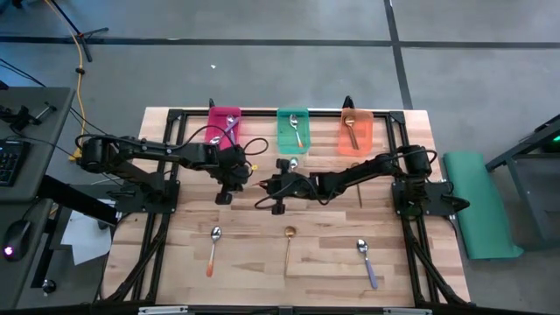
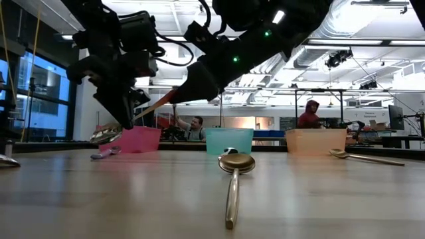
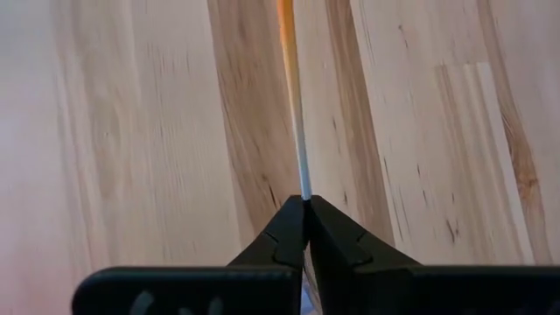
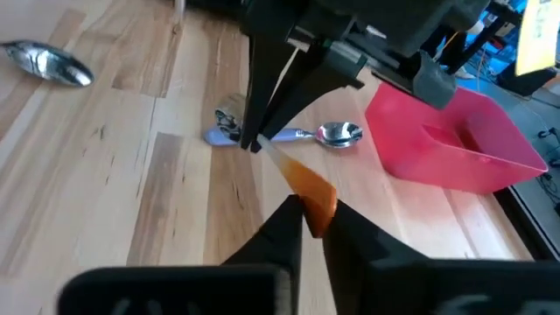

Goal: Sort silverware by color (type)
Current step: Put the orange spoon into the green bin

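My right gripper is holding the end of the spoon's orange handle crooked, so it should open and pinch the handle's flat sides (image 4: 311,186) before my left gripper lets go of the spoon.
A spoon with a silver bowl (image 2: 105,135) and an orange handle (image 4: 308,185) hangs above the table's middle, in front of the red bin (image 1: 223,128). Both grippers are shut on it. My left gripper (image 1: 234,175) points steeply down at its stem. My right gripper (image 1: 262,184) comes in from the right at the handle's end. The spoon slants, with the bowl low on the left, just above the wood, and the handle rising to the right. My left gripper pinches the spoon's thin silver stem (image 3: 304,188) between its two fingertips, near where the orange handle starts. It comes from above, slanting down. The spoon is clear of the table, bowl end lowest. My right gripper pinches the free end of the orange handle (image 4: 317,208) between its two fingers. It comes slanting down from the table's right, roughly in line with the handle.
Teal bin (image 1: 293,129) and orange bin (image 1: 355,133) stand beside the red one at the far edge, each with a spoon inside. Loose spoons: purple-handled by the red bin (image 4: 289,134), one before the teal bin (image 1: 293,164), orange-handled (image 1: 213,248), gold (image 1: 289,241), purple-handled (image 1: 367,260).
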{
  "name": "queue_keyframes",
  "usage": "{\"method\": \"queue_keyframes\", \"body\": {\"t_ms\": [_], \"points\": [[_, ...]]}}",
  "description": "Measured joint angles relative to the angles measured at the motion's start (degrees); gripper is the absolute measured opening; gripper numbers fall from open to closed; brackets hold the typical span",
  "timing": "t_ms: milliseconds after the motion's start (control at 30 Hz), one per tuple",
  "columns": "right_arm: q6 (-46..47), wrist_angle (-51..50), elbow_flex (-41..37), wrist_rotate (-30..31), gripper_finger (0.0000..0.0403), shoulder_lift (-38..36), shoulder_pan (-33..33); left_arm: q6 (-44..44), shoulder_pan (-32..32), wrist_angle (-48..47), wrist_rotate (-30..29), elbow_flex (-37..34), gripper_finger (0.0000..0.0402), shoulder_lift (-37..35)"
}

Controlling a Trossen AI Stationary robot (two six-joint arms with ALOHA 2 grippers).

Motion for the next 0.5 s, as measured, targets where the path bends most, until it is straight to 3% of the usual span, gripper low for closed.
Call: {"method": "queue_keyframes", "body": {"t_ms": [267, 400, 500], "points": [[3.1, 0.7, 0.0, -3.8, 0.0097, 0.0, -0.2, 0.4, 0.0, -0.2, 0.1, 0.0, 0.0001, 0.0], [6.2, 0.2, 0.0, -8.0, 0.0095, 0.0, -1.3, 0.7, 0.0, -0.2, 0.2, 0.0, 0.0000, 0.0], [7.4, 0.1, 0.0, -8.8, 0.0072, 0.0, -2.0, 0.7, 0.0, -0.1, 0.2, 0.0, 0.0000, 0.0]]}}
